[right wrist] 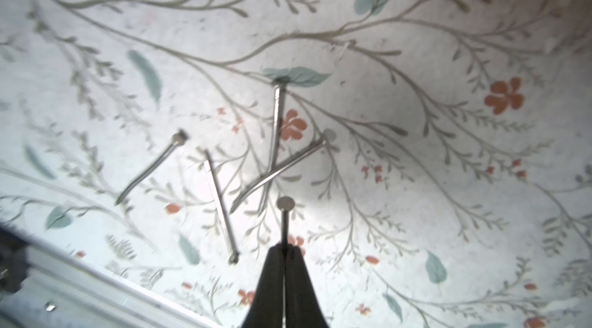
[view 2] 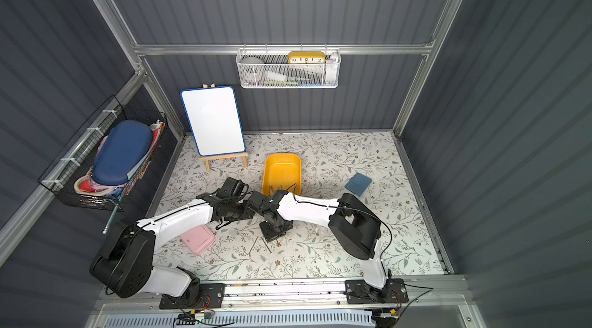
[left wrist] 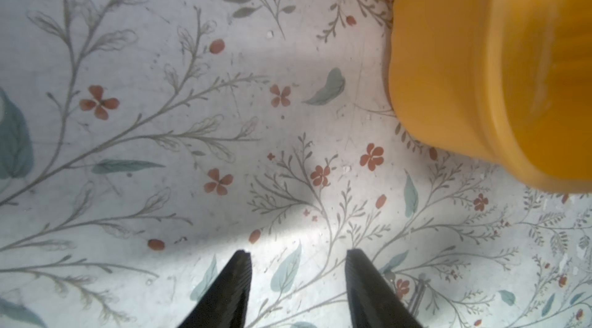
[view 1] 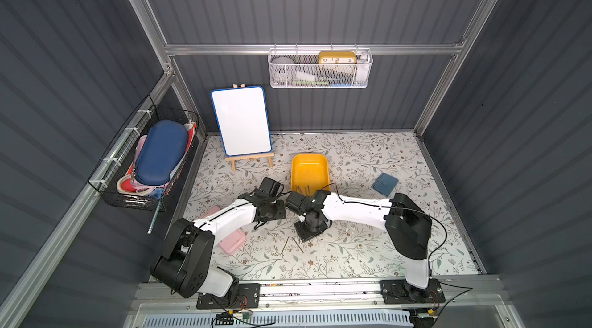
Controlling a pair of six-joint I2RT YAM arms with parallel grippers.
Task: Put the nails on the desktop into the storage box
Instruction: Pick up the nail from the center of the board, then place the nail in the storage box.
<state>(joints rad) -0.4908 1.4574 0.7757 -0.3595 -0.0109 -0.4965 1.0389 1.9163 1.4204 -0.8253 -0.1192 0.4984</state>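
Next, I should close my left gripper on the loose nail nearest the pink case, on the nail's body (view 1: 285,244).
The yellow-orange storage box (view 1: 310,166) (view 2: 282,169) stands mid-desktop, and a few nails (view 1: 302,189) lie at its near end. My right gripper (right wrist: 284,246) is shut on a nail (right wrist: 285,217), gripping its shaft while the head sticks out beyond the fingertips just above the desktop (view 1: 352,246). Several more nails (right wrist: 221,211) lie loose below it, two of them crossed (right wrist: 275,163); they also show in a top view as nails (view 1: 291,245). My left gripper (left wrist: 298,254) hangs open and empty over the desktop beside the storage box (left wrist: 480,54).
A pink case (view 1: 232,241) lies under the left arm, and a blue square (view 1: 385,184) sits to the right of the box. At the back left a whiteboard on an easel (view 1: 242,121) stands. A black wire basket (view 1: 144,163) hangs on the left wall.
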